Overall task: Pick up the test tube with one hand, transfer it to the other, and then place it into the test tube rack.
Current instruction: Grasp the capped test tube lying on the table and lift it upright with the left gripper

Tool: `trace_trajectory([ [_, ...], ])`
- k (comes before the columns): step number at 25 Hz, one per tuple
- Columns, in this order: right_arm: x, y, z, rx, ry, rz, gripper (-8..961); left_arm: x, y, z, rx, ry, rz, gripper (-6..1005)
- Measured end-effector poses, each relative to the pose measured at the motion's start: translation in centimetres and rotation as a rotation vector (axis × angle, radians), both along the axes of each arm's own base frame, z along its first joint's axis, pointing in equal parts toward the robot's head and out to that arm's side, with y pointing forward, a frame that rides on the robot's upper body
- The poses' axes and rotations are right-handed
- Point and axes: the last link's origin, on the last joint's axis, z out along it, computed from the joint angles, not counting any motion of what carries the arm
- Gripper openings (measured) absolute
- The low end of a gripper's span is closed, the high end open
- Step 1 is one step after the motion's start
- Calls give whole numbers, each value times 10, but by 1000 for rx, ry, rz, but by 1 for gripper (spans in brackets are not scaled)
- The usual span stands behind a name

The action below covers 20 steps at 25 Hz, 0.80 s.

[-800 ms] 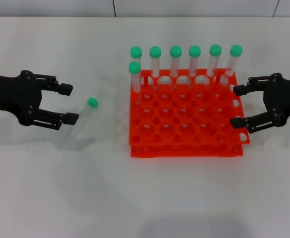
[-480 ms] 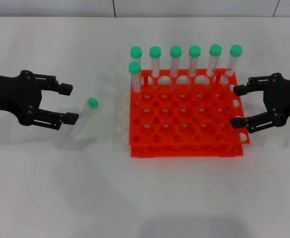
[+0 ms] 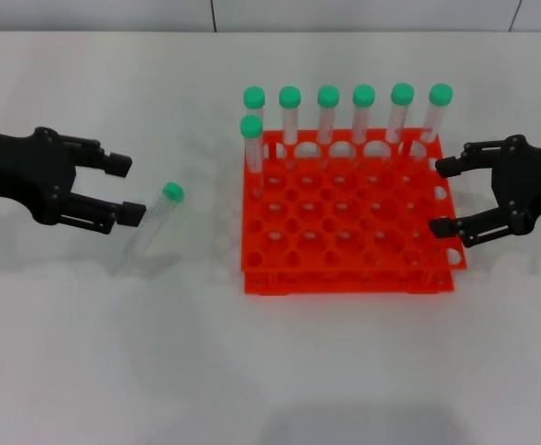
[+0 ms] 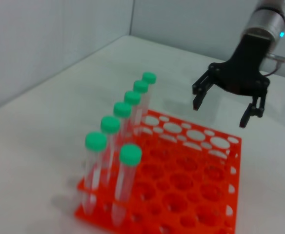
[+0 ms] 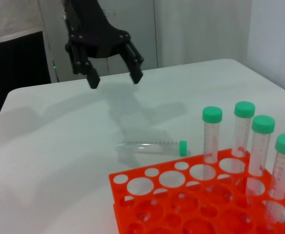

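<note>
I should next close my left gripper on the lying test tube, on the table, at the lower half of its clear body [image 3: 141, 241].
A clear test tube [image 3: 150, 230] with a green cap lies flat on the white table left of the orange-red rack [image 3: 349, 218]; it also shows in the right wrist view [image 5: 152, 146]. My left gripper [image 3: 124, 190] is open and empty, hovering just left of the tube's capped end; it shows far off in the right wrist view [image 5: 114, 74]. My right gripper [image 3: 443, 197] is open and empty at the rack's right edge, also seen in the left wrist view [image 4: 225, 106]. Several green-capped tubes [image 3: 327, 116] stand in the rack's back row, and one stands in the second row at the left [image 3: 252, 144].
The rack [image 4: 191, 170] shows with many empty holes toward its front. The white table [image 3: 270, 371] stretches in front of the rack, with a wall at the back edge.
My left gripper has barely moved and is still beside the lying tube. The tube, rack and right gripper have not moved.
</note>
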Motion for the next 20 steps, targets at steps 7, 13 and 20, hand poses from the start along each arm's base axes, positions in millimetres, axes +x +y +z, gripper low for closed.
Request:
trace_trajectory([
  [7, -2, 2, 3, 13, -7, 15, 870, 21, -5, -1, -60, 202, 215, 791],
  [13, -3, 2, 1, 13, -7, 27, 870, 25, 2, 4, 14, 361, 409, 789],
  [20, -5, 1, -1, 18, 1, 42, 869, 22, 13, 3, 61, 412, 575, 787],
])
